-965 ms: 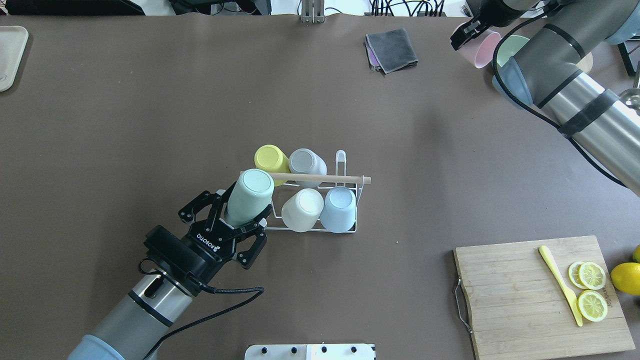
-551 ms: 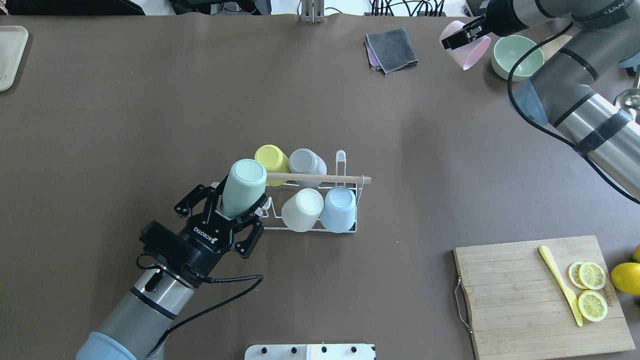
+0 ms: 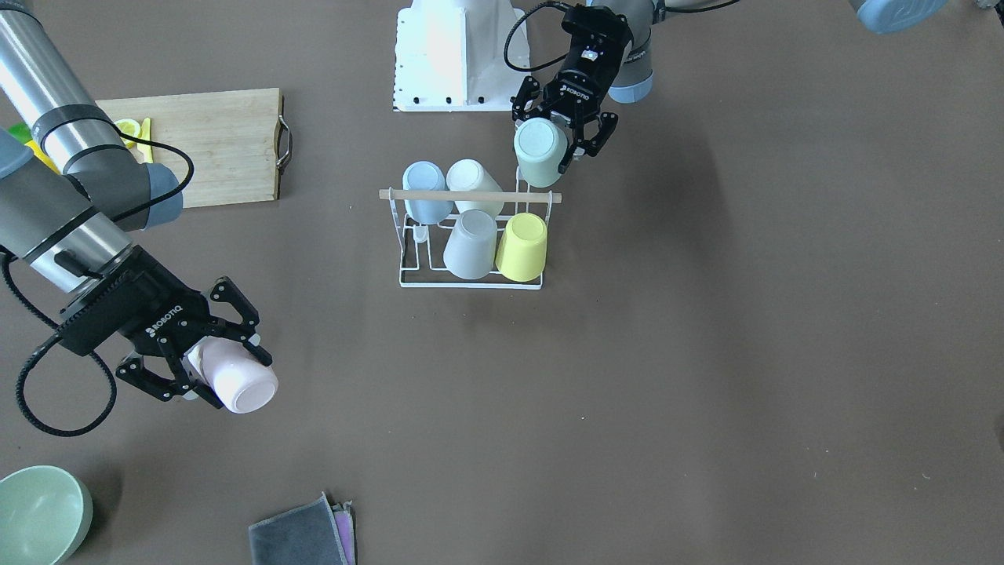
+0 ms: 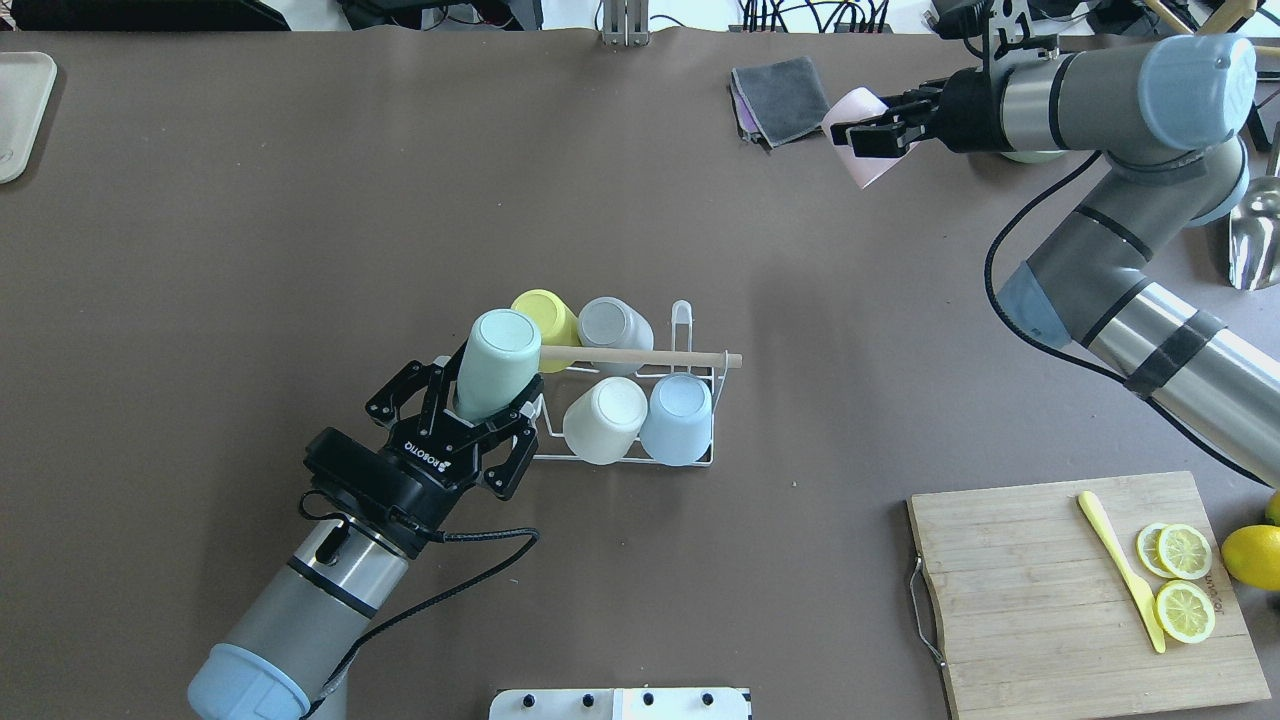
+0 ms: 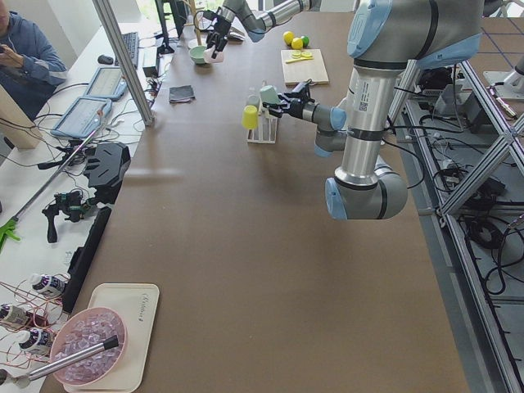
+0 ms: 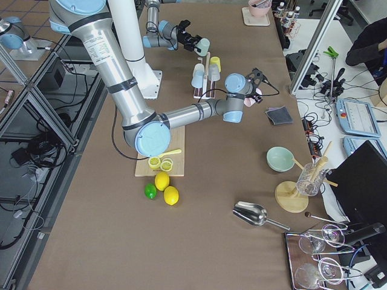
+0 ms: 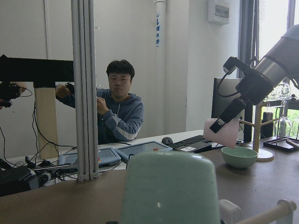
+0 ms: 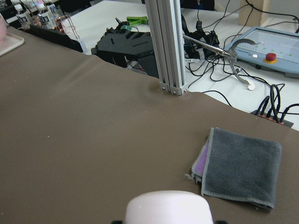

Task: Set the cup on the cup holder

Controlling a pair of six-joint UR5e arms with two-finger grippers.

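Next, I let go of the mint green cup with my left gripper beside the white cup [image 3: 526, 187], across the wooden rod from the yellow cup. The mint cup is now tilted over the rod's tip.
The cup holder [image 4: 622, 458] is a white wire rack with a wooden rod [image 4: 640, 357] at mid-table. It carries a yellow cup [image 4: 545, 312], a grey cup [image 4: 612, 325], a white cup [image 4: 603, 418] and a light blue cup [image 4: 678, 417], all upside down. My left gripper [image 4: 485, 402] is shut on a mint green cup [image 4: 495, 362]. It holds the cup tilted, base up, at the rack's left end, over the rod's tip. My right gripper [image 4: 868, 135] is shut on a pink cup [image 4: 862, 165], held in the air at the far right, beside the grey cloth.
A folded grey cloth [image 4: 782, 97] lies at the far edge. A mint bowl [image 3: 39, 514] stands beyond the right arm. A wooden cutting board [image 4: 1080, 590] with lemon slices and a yellow knife lies near right. A metal scoop [image 4: 1255, 235] and a beige tray [image 4: 20, 110] lie at the table's ends.
My right arm has swung left with the pink cup, away from the mint bowl and toward the grey cloth. My left gripper has shifted the mint cup slightly at the rack's left end.
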